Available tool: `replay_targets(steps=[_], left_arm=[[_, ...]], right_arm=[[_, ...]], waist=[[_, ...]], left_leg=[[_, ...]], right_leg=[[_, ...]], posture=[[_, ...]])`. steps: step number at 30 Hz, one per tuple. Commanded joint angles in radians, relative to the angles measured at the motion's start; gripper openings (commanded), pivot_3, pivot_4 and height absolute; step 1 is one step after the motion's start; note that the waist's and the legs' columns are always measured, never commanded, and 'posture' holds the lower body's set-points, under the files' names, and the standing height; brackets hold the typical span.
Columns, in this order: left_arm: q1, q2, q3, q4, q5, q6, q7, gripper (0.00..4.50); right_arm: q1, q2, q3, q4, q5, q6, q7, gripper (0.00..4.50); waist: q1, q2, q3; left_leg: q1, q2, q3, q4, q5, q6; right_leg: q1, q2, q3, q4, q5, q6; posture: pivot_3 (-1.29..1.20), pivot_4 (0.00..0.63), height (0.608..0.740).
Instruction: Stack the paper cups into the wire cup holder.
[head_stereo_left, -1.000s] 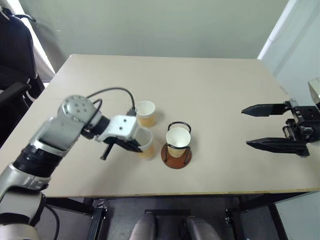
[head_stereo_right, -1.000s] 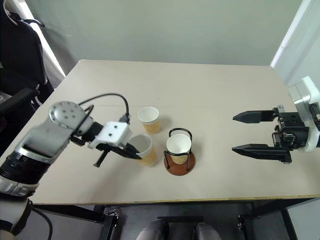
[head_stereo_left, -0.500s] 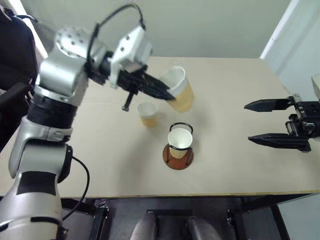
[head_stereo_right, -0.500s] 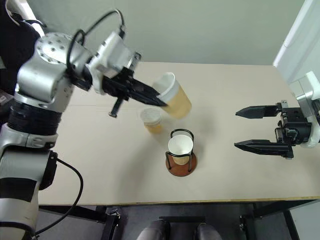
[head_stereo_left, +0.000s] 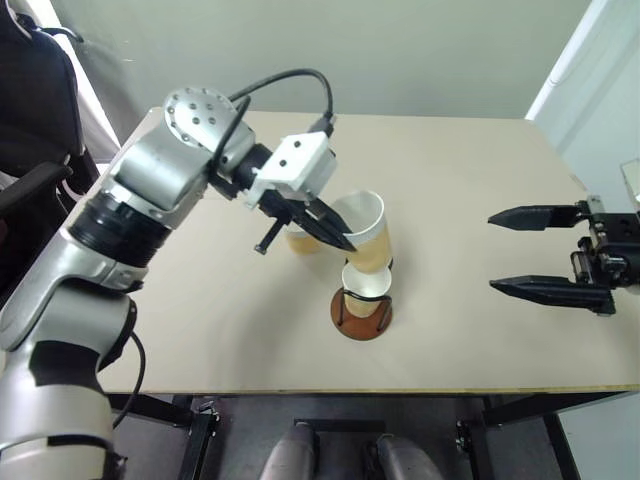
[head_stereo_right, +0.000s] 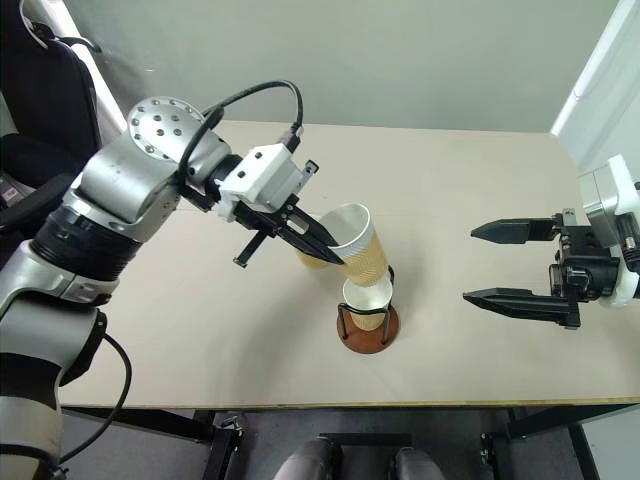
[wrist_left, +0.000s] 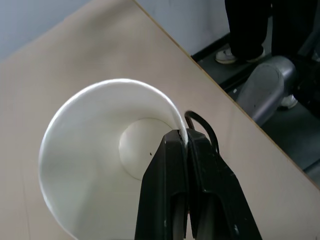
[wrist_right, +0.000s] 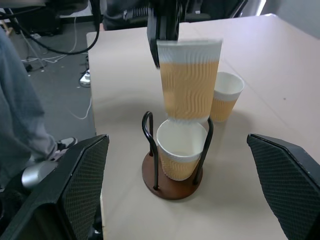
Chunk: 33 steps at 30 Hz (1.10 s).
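Note:
I will release the tan paper cup from my left gripper inside the other paper cup (head_stereo_left: 368, 282) that stands in the wire cup holder.
My left gripper (head_stereo_left: 337, 236) is shut on the rim of a tan paper cup (head_stereo_left: 368, 236), one finger inside and one outside. The cup hangs tilted, its bottom just over a second paper cup (head_stereo_left: 367, 283) that stands in the wire cup holder (head_stereo_left: 360, 320). From the left wrist, the white inside of the held cup (wrist_left: 95, 155) and a black wire loop (wrist_left: 204, 125) show. A third cup (wrist_right: 226, 96) stands on the table behind the holder. My right gripper (head_stereo_left: 491, 251) is open, off to the right of the holder, with nothing in it.
The holder sits near the front middle of the beige table (head_stereo_left: 470, 170). A black chair (head_stereo_left: 30, 90) stands off the table's left side. A person's legs (wrist_left: 252, 25) show beyond the table edge, and cables (wrist_right: 75, 45) lie on the floor.
My left gripper lifted the cup off the table, raised it high, then brought it right and down over the cup in the holder. The right gripper stayed put.

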Motion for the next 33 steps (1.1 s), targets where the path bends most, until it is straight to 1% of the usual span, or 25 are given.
replay_targets(steps=[1,6,13,15,18,23,26,29,32,33], left_arm=[[-0.027,0.002,-0.001,-0.025,-0.023,-0.016,-0.032,0.07],[-0.031,0.021,-0.06,-0.02,0.019,-0.061,-0.032,0.07],[-0.022,0.002,-0.074,0.01,0.077,-0.128,-0.032,0.07],[-0.021,-0.008,-0.075,0.013,0.08,-0.131,-0.032,0.07],[-0.012,0.001,-0.097,-0.022,0.06,-0.128,-0.032,0.07],[-0.008,0.013,-0.13,-0.034,0.071,-0.145,-0.032,0.07],[-0.006,0.008,-0.134,-0.029,0.086,-0.155,-0.032,0.58],[-0.006,-0.004,-0.128,-0.009,0.113,-0.182,-0.032,1.57],[0.002,-0.045,-0.09,0.009,0.135,-0.208,-0.032,2.62],[0.004,-0.058,-0.075,0.01,0.133,-0.206,-0.032,2.87]], right_arm=[[0.006,-0.008,-0.041,-0.023,0.012,-0.008,-0.022,4.5],[0.02,-0.001,-0.043,-0.033,0.014,-0.011,-0.042,4.5],[0.029,0.0,-0.049,-0.042,0.023,-0.014,-0.055,4.5],[0.029,0.0,-0.046,-0.042,0.025,-0.015,-0.059,4.5],[0.028,0.0,-0.042,-0.041,0.023,-0.018,-0.062,4.5],[0.031,-0.001,-0.044,-0.046,0.028,-0.017,-0.066,4.5],[0.03,-0.002,-0.045,-0.047,0.032,-0.016,-0.068,4.5],[0.031,-0.002,-0.046,-0.048,0.035,-0.017,-0.07,4.5],[0.03,-0.001,-0.042,-0.046,0.034,-0.019,-0.07,4.5],[0.028,-0.002,-0.04,-0.045,0.033,-0.021,-0.069,4.5]], waist=[[-0.001,0.0,0.0],[-0.001,0.0,0.0],[0.0,0.0,0.0],[0.0,0.0,0.0],[0.0,0.0,0.0],[-0.001,0.0,0.0],[0.0,0.0,0.0],[0.0,0.0,0.0],[0.001,0.0,0.0],[0.001,0.0,0.0]], left_leg=[[0.0,0.0,0.0,0.0,0.0,0.0],[0.0,0.0,0.0,0.0,0.0,0.0],[0.0,0.0,0.0,0.0,0.0,0.0],[0.0,0.0,0.0,0.0,0.0,0.0],[0.0,0.0,0.0,0.0,0.0,0.0],[0.0,0.0,0.0,0.0,0.0,0.0],[0.0,0.0,0.001,0.0,0.0,0.0],[0.0,0.0,0.001,0.0,0.0,0.0],[0.0,0.0,0.001,0.0,0.0,0.0],[0.0,-0.001,0.001,0.0,0.0,0.0]], right_leg=[[0.0,0.0,0.0,0.0,0.0,0.0],[0.0,0.0,0.0,0.0,0.0,0.0],[0.0,0.0,0.0,0.0,0.0,0.0],[0.0,0.0,0.0,0.0,0.0,0.0],[0.0,0.0,0.0,0.0,0.0,0.001],[0.0,0.0,0.0,0.0,0.0,0.001],[0.0,0.0,0.0,0.0,0.0,0.001],[0.0,0.0,0.0,0.0,0.0,0.001],[0.0,-0.001,0.0,0.0,0.0,0.001],[0.0,-0.001,0.0,0.0,0.0,0.001]], posture=[[0.0,0.15,0.74],[0.0,0.15,0.74],[0.0,0.15,0.74],[0.0,0.15,0.74],[0.0,0.15,0.74],[0.0,0.15,0.74],[0.0,0.15,0.74],[0.0,0.15,0.74],[0.0,0.15,0.74],[0.0,0.15,0.74]])
